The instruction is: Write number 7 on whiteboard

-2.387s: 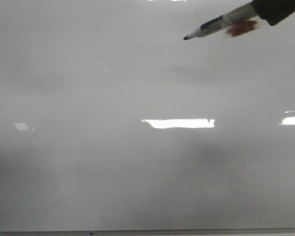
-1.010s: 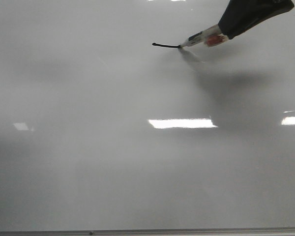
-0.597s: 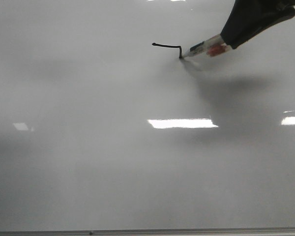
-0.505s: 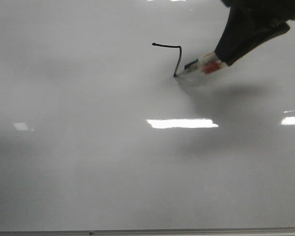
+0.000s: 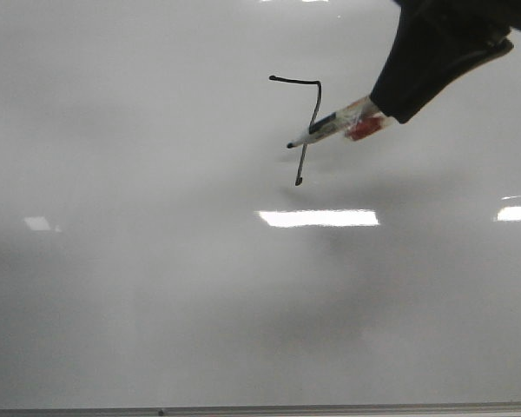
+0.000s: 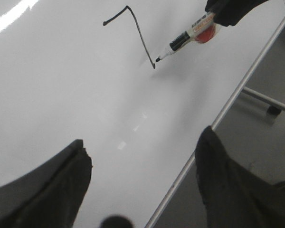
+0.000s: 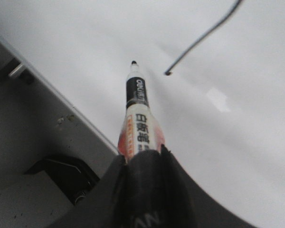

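Note:
Next, my left gripper closes on the black front section [image 5: 325, 127] [image 6: 179, 42] of the white marker, behind the marker's tip, taking it from my right gripper.
The number 7 [image 5: 318, 95] stands in thin black line on the whiteboard [image 5: 156, 287], a short bar joined to a long downstroke. My right gripper [image 5: 391, 102] reaches in from the upper right, shut on a white marker [image 5: 334, 128] with a red label. The marker's black tip hovers just beside the lower part of the downstroke, off the line's end. The right wrist view has the marker [image 7: 137, 114] clamped in the gripper [image 7: 143, 154], near the stroke's end [image 7: 167, 72]. My left gripper [image 6: 143, 140] hangs open and empty over the board, away from the 7 [image 6: 139, 34].
The board's thin metal edge [image 5: 260, 408] runs along the near side. Bright glare patches [image 5: 319, 218] lie below the figure. Beyond the board's edge [image 6: 237, 90] are grey floor and a stand foot [image 6: 266, 102]. A dark box-like shape [image 7: 61, 175] sits on the floor.
The marker came down to the board, drew the bar rightward, then the downstroke. Now its tip has lifted off and sits beside the finished stroke.

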You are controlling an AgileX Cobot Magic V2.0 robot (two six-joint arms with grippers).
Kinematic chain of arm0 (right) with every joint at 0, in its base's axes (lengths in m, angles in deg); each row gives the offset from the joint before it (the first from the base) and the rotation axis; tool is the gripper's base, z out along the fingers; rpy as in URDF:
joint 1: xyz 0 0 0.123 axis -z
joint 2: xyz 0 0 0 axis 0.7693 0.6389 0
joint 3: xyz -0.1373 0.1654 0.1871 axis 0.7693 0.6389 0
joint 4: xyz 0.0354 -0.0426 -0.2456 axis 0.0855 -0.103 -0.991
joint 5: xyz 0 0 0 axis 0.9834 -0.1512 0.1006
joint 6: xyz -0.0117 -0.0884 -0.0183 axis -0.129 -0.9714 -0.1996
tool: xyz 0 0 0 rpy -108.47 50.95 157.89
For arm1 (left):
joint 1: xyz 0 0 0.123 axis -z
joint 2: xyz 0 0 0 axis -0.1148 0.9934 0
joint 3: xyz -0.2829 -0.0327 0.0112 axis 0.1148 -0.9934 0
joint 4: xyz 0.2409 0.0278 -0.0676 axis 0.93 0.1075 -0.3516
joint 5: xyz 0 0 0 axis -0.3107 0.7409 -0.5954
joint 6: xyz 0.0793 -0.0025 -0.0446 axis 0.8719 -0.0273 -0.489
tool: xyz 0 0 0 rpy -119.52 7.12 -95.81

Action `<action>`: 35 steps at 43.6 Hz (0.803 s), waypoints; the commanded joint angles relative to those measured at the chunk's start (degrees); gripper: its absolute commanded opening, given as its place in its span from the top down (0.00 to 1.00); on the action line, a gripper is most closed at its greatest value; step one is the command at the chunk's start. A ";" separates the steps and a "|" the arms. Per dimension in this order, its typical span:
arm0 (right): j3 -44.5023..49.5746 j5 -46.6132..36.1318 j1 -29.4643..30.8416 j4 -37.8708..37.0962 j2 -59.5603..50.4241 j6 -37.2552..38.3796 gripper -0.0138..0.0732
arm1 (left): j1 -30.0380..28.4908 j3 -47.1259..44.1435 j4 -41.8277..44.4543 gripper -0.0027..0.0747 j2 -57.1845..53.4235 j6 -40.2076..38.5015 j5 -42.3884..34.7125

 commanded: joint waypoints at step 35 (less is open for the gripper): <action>-1.35 12.32 -7.41 6.51 -14.40 -16.14 0.92 | 15.34 10.72 -17.92 0.33 20.82 22.45 2.31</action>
